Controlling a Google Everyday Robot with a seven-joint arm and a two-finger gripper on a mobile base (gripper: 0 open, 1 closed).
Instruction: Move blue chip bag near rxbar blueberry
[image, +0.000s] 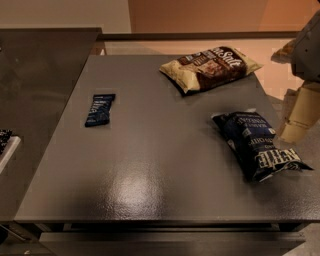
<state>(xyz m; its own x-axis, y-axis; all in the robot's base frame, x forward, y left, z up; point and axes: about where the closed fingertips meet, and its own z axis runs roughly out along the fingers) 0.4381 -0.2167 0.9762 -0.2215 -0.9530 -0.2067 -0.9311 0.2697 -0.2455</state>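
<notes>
I need to next move my gripper to the middle of the blue chip bag (260, 143) and close it there, between the bag's far end and its striped end.
The blue chip bag (257, 144) is a crinkled navy bag with white lettering, lying on the right side of the grey table (150, 165), its striped end pointing to the front right. The rxbar blueberry (100, 109) is a small flat dark blue wrapper lying on the left side of the table, far from the bag. My gripper (300, 117) is at the right edge of the view, just beyond the table's right edge, to the right of and slightly behind the blue chip bag, not touching it.
A larger tan and brown chip bag (212, 66) lies at the back right of the table. A dark counter (30, 90) adjoins the table on the left, with a white-edged object (6, 145) on it.
</notes>
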